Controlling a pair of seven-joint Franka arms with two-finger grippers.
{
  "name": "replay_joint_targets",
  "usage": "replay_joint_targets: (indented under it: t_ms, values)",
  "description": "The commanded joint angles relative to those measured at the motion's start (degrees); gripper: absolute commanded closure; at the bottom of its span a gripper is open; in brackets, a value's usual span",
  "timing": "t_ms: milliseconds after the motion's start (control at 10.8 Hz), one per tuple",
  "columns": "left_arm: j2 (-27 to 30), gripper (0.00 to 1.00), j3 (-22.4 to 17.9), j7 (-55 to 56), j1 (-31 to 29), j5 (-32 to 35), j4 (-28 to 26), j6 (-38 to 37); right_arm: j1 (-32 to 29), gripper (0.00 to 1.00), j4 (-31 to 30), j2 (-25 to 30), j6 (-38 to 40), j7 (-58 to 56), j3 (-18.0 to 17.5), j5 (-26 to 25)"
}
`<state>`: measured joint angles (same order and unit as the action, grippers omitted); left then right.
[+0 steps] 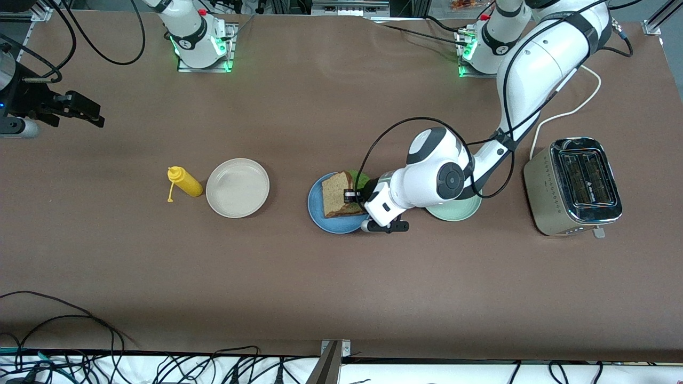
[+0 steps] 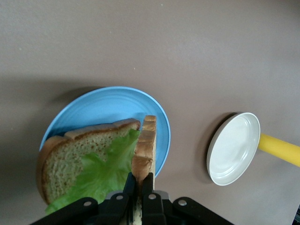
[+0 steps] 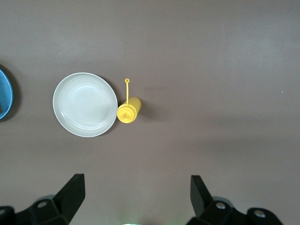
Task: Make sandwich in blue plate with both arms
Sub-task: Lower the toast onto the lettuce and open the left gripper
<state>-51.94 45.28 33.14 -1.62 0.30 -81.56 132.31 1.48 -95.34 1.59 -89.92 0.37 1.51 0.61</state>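
My left gripper is going to release the second bread slice, now tilted on edge over the lettuce, on top of the green lettuce leaf [image 1: 343,197] [image 2: 106,173], so that it covers the brown bread slice.
The blue plate [image 1: 318,216] [image 2: 108,105] holds a brown bread slice [image 2: 63,152] with a green lettuce leaf [image 2: 108,171] [image 1: 359,179] on it. My left gripper [image 1: 352,196] [image 2: 139,180] is shut on the crust of a second bread slice [image 1: 335,193] [image 2: 145,143]. That slice stands tilted on edge over the lettuce, its far edge low over the plate. My right gripper [image 1: 85,113] [image 3: 138,192] hangs open and empty, high over the right arm's end of the table, and draws back, away from the plates.
A beige-white plate [image 1: 237,188] [image 3: 85,104] and a yellow squeeze bottle [image 1: 185,182] [image 3: 129,111] lie beside the blue plate toward the right arm's end. A pale green plate [image 1: 454,212] shows partly under the left arm. A steel toaster [image 1: 573,184] stands at the left arm's end.
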Motion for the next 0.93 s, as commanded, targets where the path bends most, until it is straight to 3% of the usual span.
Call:
replay_joint_targets:
  t_ms: [0,186,465,837]
  values:
    - [-0.44,0.84,-0.63,-1.85,-0.14,-0.57,1.06,0.32,-0.95,0.0,0.59,0.52,0.97,-0.1,-0.55,-1.14]
    - [0.0,0.78,-0.63,-1.59,-0.14,-0.56,0.26,-0.29,-0.95,0.0,0.68,0.7,0.97,0.51,-0.02,-0.96]
    - [1.49,0.79,-0.11,-1.94,-0.76,-0.56,-0.35,-10.38,-0.95,0.0,0.68,0.08,0.09,-0.1,0.95,-2.19]
    - [1.49,0.81,-0.63,-1.59,-0.67,0.83,0.7,-10.49,-0.43,0.0,0.77,-0.53,-0.34,0.42,1.74,-2.28]
